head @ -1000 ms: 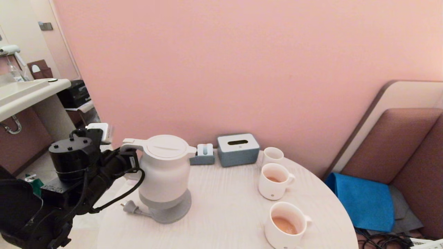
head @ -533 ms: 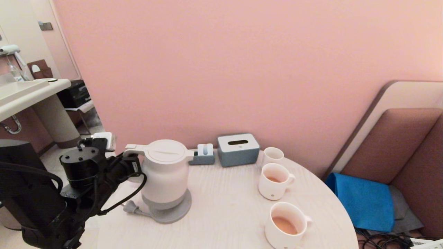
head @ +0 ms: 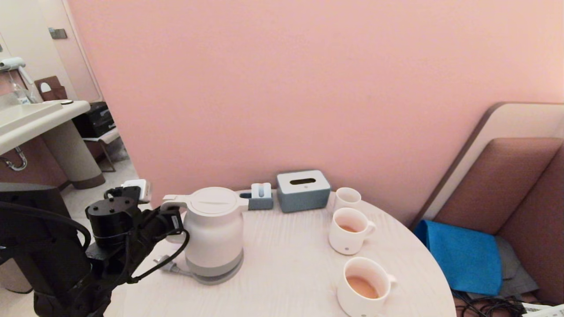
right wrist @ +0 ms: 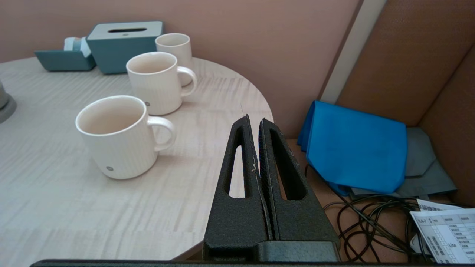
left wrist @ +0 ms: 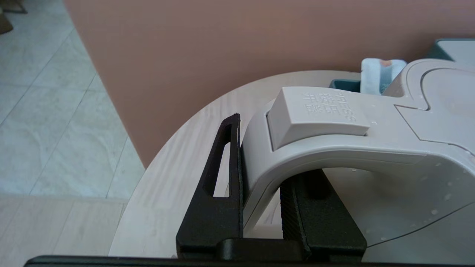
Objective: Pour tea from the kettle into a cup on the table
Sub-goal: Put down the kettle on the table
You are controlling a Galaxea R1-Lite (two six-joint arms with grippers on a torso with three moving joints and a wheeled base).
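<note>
Next, my left gripper releases the white kettle on the grey base disc (head: 220,269) next to the plug cord.
The white kettle (head: 213,233) is held upright just above its grey base disc (head: 231,269) at the left of the table (head: 286,246). My left gripper (head: 174,222) is shut on the kettle's loop handle (left wrist: 334,148), one finger outside the loop and one inside. Two white mugs stand at the right. The near one (head: 363,286) holds pale reddish-brown tea (head: 362,287), and the far one (head: 350,231) holds a little. My right gripper (right wrist: 254,118) is shut and empty, off the table's right edge, beside the near mug (right wrist: 118,141).
A small handleless cup (head: 347,198), a grey tissue box (head: 303,190) and a small blue tray (head: 260,198) line the table's back. The plug cord (head: 165,264) lies left of the kettle. A blue cloth (head: 458,255) and cables (right wrist: 371,222) lie right of the table.
My left gripper has lowered the kettle to just above its base. The mugs and the right arm have not moved.
</note>
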